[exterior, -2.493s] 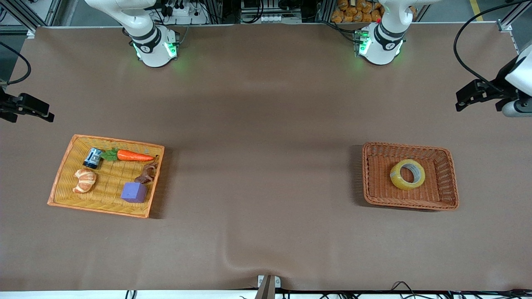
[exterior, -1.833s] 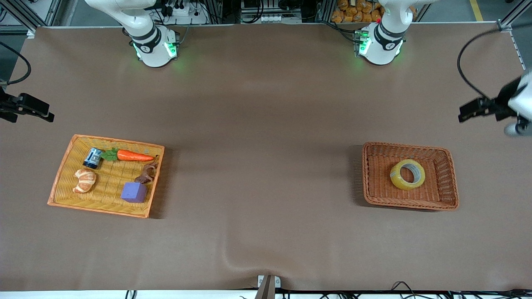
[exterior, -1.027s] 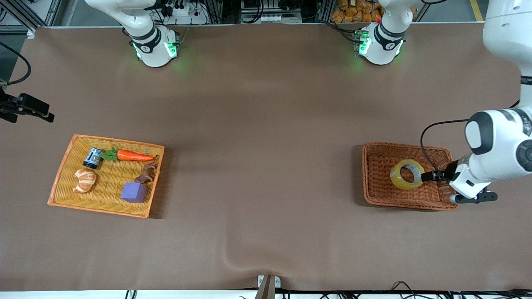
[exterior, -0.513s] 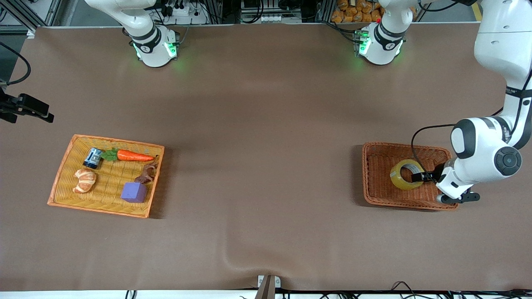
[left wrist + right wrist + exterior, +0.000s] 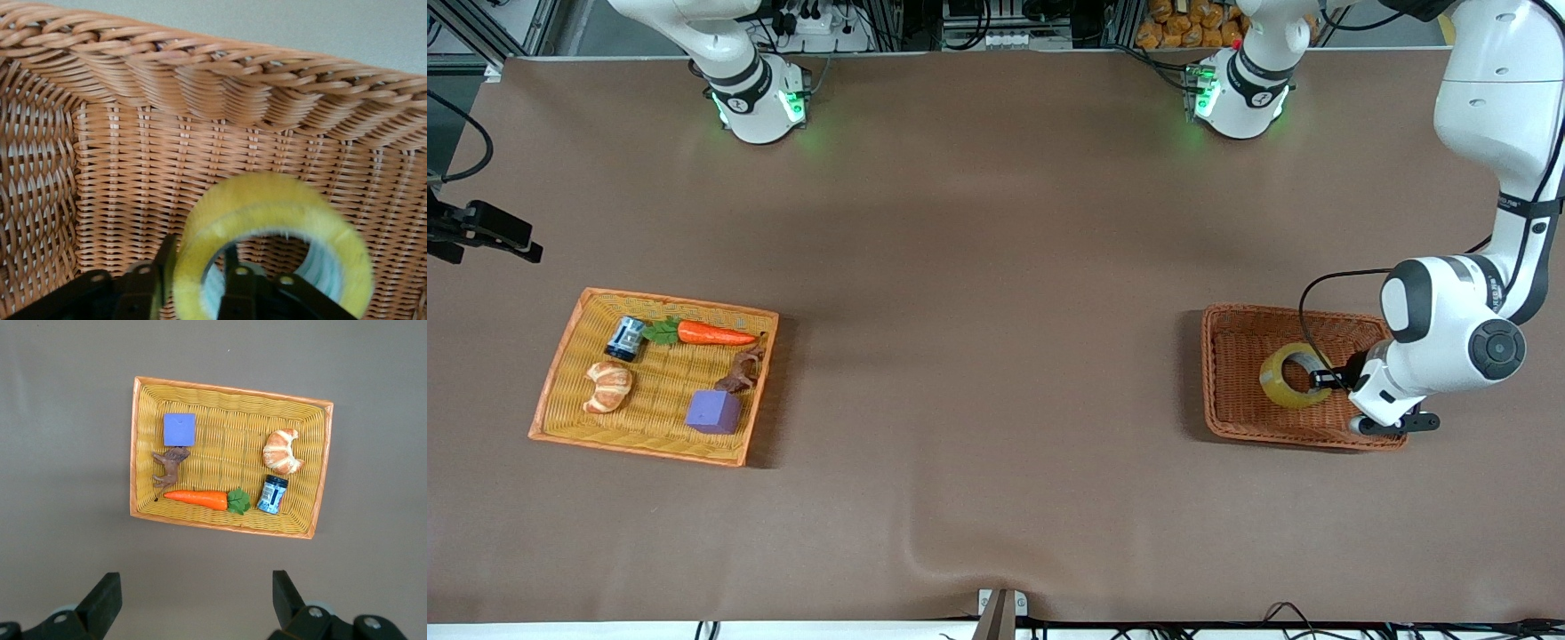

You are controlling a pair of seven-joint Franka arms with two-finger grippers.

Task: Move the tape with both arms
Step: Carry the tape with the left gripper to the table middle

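Note:
The robot's left gripper will release the tape on the bare table [image 5: 918,332] between the baskets, nearer to the yellow wicker tray.
The tape [image 5: 1279,384], a yellowish roll with a grey core, sits tilted in the brown wicker basket [image 5: 1206,356] toward the left arm's end of the table. My left gripper [image 5: 1320,380] reaches into the basket. In the left wrist view the left gripper [image 5: 197,263] has one finger inside the ring and one outside, shut on the tape's [image 5: 267,200] wall, with the basket's wall [image 5: 200,73] ahead. My right gripper [image 5: 516,244] waits high at the right arm's end. In the right wrist view the right gripper [image 5: 193,593] is open and empty.
A yellow wicker tray [image 5: 532,434] toward the right arm's end holds a purple cube [image 5: 713,412], a carrot [image 5: 711,334], a croissant [image 5: 609,388], a small jar [image 5: 626,338] and a brown animal figure [image 5: 740,372]. The tray's rim [image 5: 227,387] shows in the right wrist view.
My left arm swung down from the table's end into the brown basket, its fingers closed round the tape's wall, and the tape tilted up. The right arm has not moved.

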